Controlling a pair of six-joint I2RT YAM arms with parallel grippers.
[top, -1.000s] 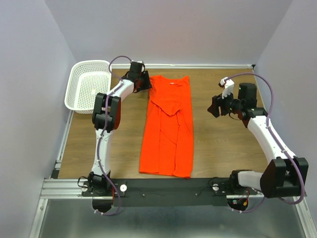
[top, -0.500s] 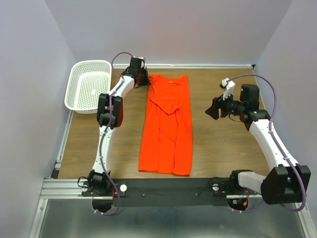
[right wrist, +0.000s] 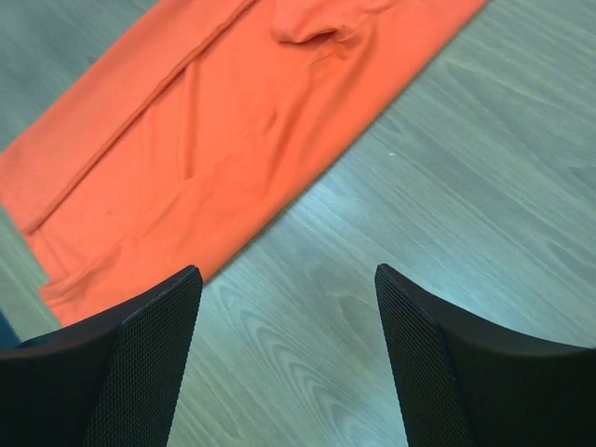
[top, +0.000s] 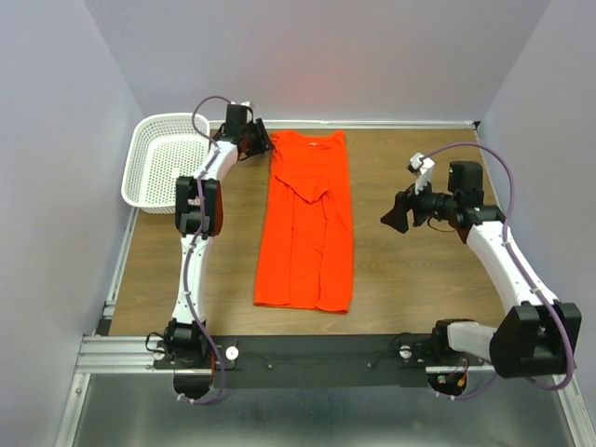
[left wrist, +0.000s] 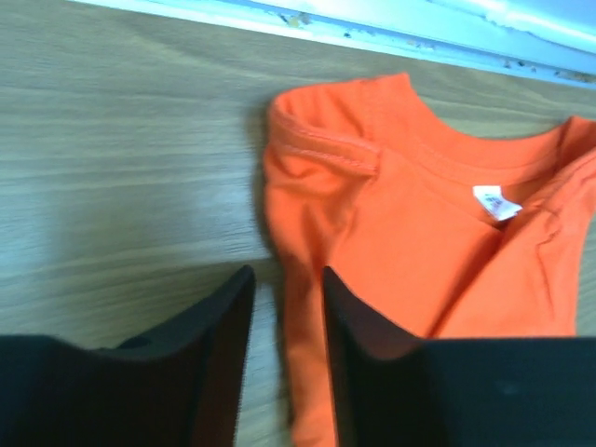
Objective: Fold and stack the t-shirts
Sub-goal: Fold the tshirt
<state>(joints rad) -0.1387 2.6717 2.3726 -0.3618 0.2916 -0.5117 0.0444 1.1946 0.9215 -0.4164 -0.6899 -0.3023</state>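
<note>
My right gripper is going to close on the bottom corner [top: 344, 306] [right wrist: 67, 309] of the orange-red t-shirt, on its own side, at the end away from the collar.
The orange-red t-shirt [top: 307, 223] lies flat on the wooden table, folded into a long narrow strip with its collar at the far end. My left gripper [top: 264, 142] is at the shirt's far left shoulder. In the left wrist view its fingers [left wrist: 223, 345] are closed to a narrow gap around the t-shirt's [left wrist: 410, 233] side edge, and the white tag [left wrist: 495, 202] shows inside the collar. My right gripper [top: 389, 214] hovers open over bare wood to the right of the shirt. In the right wrist view the t-shirt [right wrist: 214, 140] lies beyond its spread fingers [right wrist: 140, 363].
A white perforated basket [top: 140, 154] stands at the far left of the table, just left of the left arm. The white back edge [left wrist: 372, 23] of the table runs close behind the collar. Purple walls enclose the table on three sides.
My left gripper has moved toward the far left, and the whole shirt has shifted left and farther back with it. My right gripper has drifted left toward the shirt.
</note>
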